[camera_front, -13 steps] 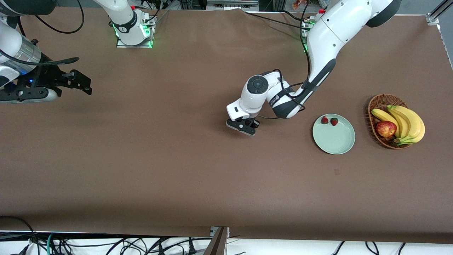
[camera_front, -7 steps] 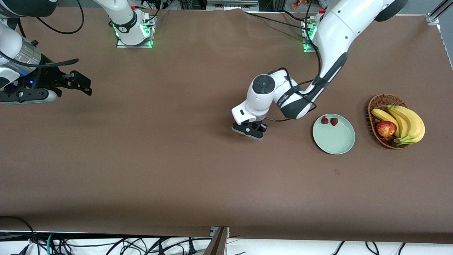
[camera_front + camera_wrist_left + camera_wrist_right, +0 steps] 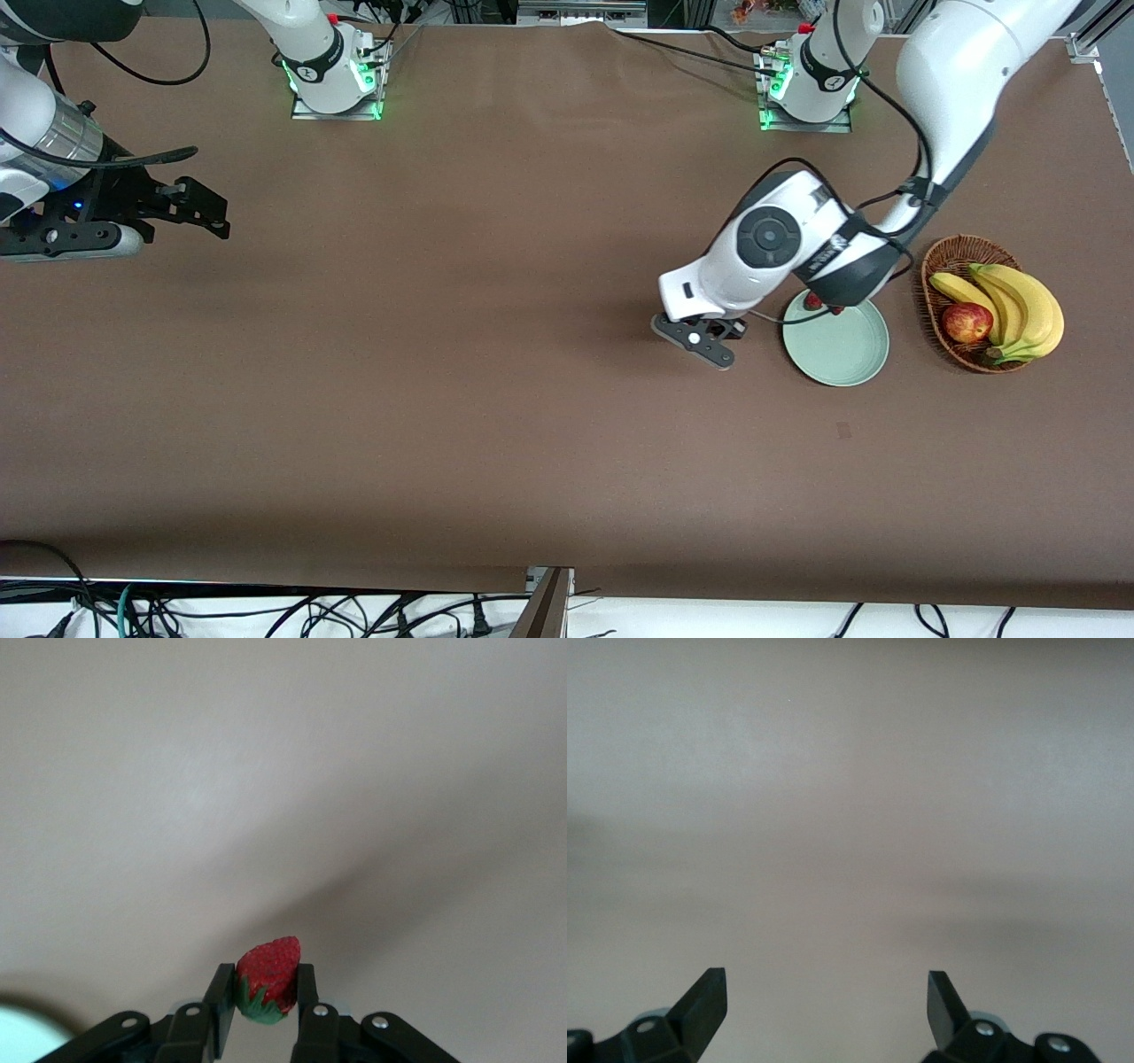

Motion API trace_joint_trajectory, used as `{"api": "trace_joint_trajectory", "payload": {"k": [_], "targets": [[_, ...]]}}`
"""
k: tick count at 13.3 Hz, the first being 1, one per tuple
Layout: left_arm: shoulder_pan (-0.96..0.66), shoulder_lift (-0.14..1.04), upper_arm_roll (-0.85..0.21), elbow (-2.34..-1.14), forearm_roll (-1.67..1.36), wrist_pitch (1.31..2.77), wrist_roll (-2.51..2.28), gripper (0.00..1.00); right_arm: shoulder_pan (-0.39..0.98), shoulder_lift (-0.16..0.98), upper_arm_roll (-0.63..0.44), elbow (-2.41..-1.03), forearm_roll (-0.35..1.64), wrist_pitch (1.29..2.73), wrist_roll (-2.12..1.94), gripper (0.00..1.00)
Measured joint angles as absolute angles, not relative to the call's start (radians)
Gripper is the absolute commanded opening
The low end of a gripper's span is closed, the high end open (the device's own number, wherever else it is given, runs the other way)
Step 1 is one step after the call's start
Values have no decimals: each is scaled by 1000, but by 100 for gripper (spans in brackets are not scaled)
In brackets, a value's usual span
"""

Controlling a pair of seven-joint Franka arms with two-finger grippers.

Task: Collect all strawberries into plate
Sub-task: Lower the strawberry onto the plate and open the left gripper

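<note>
The robot's left gripper needs to set the strawberry down near the mint-green plate's rim (image 3: 799, 320), beside the strawberries already there.
My left gripper (image 3: 264, 974) is shut on a small red strawberry (image 3: 270, 964) with a green cap, pinched between both fingers. In the front view the left gripper (image 3: 706, 339) hangs over the brown table just beside the mint-green plate (image 3: 842, 354), on the side toward the right arm's end. The left arm covers the part of the plate nearest the bases. Only parts of two red strawberries show there on the plate. A pale corner of the plate (image 3: 19, 1036) shows in the left wrist view. My right gripper (image 3: 205, 211) waits open at the right arm's end, with nothing between its fingers (image 3: 709, 997).
An oval wicker basket (image 3: 959, 251) stands beside the plate toward the left arm's end. It holds bananas (image 3: 1019, 306) and a red apple (image 3: 967, 322). Cables hang along the table edge nearest the front camera.
The left arm has carried the strawberry from the middle of the table toward the plate, and now covers most of the strawberries on it. The right arm has not moved.
</note>
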State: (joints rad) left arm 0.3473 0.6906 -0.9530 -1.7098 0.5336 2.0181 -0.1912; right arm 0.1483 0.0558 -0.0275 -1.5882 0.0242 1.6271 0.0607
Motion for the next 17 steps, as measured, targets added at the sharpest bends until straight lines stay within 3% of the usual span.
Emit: {"api": "trace_joint_trajectory", "payload": {"k": [4,10,14,17], "targets": [[569,690,-1075,-1711,533,1836,125,23,148,56,-28,-1588,24,1627,61,100],[792,691,-1088,-1746,537,1820,601,23,148,56,-28,-1588,24,1627,61,100],[925,706,-1073,-1860,568,2000,775,23,148,56,-28,-1588,24,1627,61,100],[930,734,-1063,-1939,670,2135,784,23,148,56,-28,-1587,24,1627,61,100]]}}
